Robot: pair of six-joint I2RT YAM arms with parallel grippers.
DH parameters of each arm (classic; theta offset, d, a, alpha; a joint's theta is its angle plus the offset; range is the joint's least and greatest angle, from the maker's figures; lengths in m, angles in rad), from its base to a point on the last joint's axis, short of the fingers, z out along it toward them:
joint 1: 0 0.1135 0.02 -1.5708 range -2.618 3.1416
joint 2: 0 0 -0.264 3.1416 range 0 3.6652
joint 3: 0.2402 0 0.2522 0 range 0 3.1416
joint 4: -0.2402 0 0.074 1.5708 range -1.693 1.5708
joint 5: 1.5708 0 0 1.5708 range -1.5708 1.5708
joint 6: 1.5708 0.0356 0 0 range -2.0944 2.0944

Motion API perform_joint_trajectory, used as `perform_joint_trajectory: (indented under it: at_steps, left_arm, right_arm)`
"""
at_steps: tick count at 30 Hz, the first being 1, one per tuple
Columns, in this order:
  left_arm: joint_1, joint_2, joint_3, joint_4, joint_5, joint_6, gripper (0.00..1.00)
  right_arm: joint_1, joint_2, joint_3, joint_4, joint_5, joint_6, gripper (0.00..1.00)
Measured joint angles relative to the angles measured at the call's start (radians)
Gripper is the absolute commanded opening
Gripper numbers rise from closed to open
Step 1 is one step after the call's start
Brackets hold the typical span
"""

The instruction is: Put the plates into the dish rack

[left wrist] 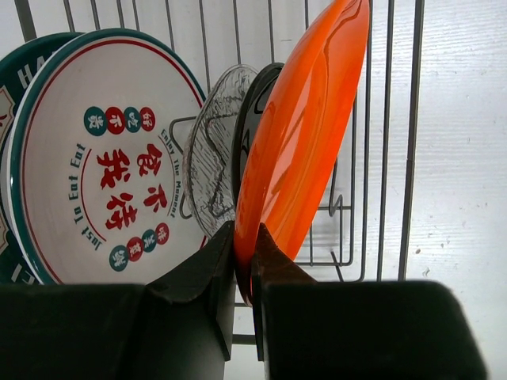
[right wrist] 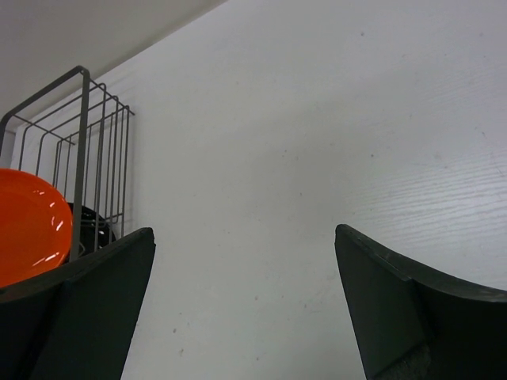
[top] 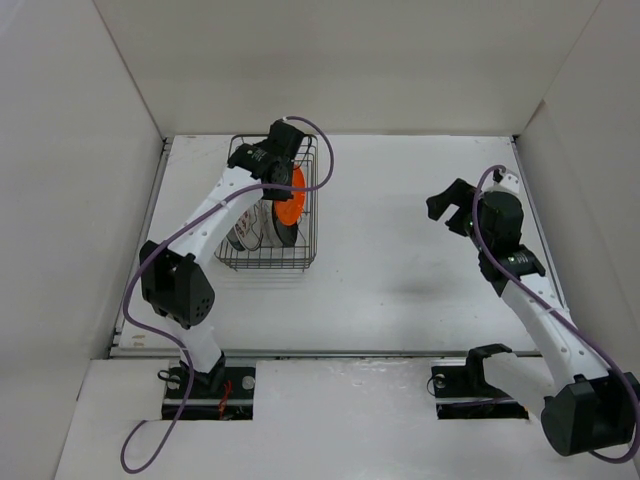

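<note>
Next, my left gripper lets go of the orange plate in the slot (top: 296,220) (left wrist: 318,154) that lies between the black plate and the wire side of the dish rack.
The dish rack (top: 305,262) stands at the table's back left. My left gripper (top: 283,178) is over it, shut on the rim of the orange plate (top: 291,198), which it holds on edge, not yet set down in the rack. In the left wrist view the gripper (left wrist: 244,247) pinches the orange plate (left wrist: 305,142). Beside that plate stand the black plate (left wrist: 252,119), the clear plate (left wrist: 212,150) and the white plate with red marks (left wrist: 103,166). A further plate (left wrist: 9,75) is mostly hidden at the far left. My right gripper (top: 450,205) is open and empty over the bare table at the right (right wrist: 245,261).
The rack's wire wall (left wrist: 412,127) runs close to the right of the orange plate. The right wrist view shows the rack's corner (right wrist: 79,134) and the orange plate (right wrist: 28,226) at its left. White walls enclose the table on three sides.
</note>
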Motion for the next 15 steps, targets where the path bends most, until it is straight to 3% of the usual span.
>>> perform_joint_trajectory:
  at_steps: [15]
  left_arm:
    - [-0.001,-0.027,-0.018,0.002,-0.055,-0.016,0.00]
  right_arm:
    - [-0.001,0.001,0.000,0.005,-0.014,0.000,1.00]
